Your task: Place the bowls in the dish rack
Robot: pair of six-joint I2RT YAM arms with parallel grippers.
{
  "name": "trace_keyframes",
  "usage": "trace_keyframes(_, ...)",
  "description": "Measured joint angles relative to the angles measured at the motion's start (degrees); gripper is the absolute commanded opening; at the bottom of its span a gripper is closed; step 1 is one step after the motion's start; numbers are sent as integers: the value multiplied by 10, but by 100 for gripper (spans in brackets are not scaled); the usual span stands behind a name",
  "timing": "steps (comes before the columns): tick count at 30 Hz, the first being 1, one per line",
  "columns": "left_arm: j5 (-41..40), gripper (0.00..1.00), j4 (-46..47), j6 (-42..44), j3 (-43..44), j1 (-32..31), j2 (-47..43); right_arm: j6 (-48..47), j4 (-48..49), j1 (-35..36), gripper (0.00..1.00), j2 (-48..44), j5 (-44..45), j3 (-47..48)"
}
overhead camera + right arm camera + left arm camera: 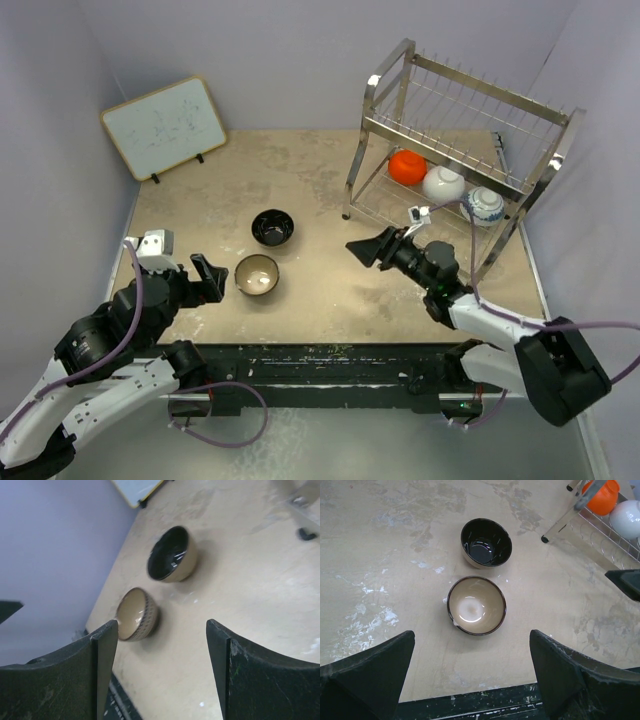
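Observation:
I will move my right gripper to the glossy black bowl next and close it on the bowl's rim (264,243) (157,578), on the side facing the tan-brown bowl.
The tan-brown bowl (257,274) and the glossy black bowl (272,227) stand upright on the table left of centre; both also show in the left wrist view (476,605) (486,542) and the right wrist view (136,614) (172,555). The orange-red bowl (406,166), white bowl (443,183) and blue-and-white bowl (482,205) sit in the lower tier of the silver dish rack (470,125). My left gripper (205,278) is open and empty, just left of the tan bowl. My right gripper (368,248) is open and empty, in front of the rack, pointing left.
A wood-framed whiteboard (164,127) leans at the back left. The black front edge of the table (330,360) runs between the arm bases. Purple walls close in on left, back and right.

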Motion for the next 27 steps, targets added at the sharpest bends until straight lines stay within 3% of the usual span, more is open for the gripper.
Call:
trace_keyframes(6,0,99,0,-1,0,0,0,-15,-54,137,75,-76,63,-5)
trace_keyframes(10,-1,99,0,-2,0,0,-3,-59,-128,230,75,-59,110,45)
trace_keyframes(18,-5,99,0,-5,0,0,-2,-174,-229,331,75,125,188,250)
trace_keyframes(27,-5,99,0,-5,0,0,-5,-250,-314,344,74,299,198,419)
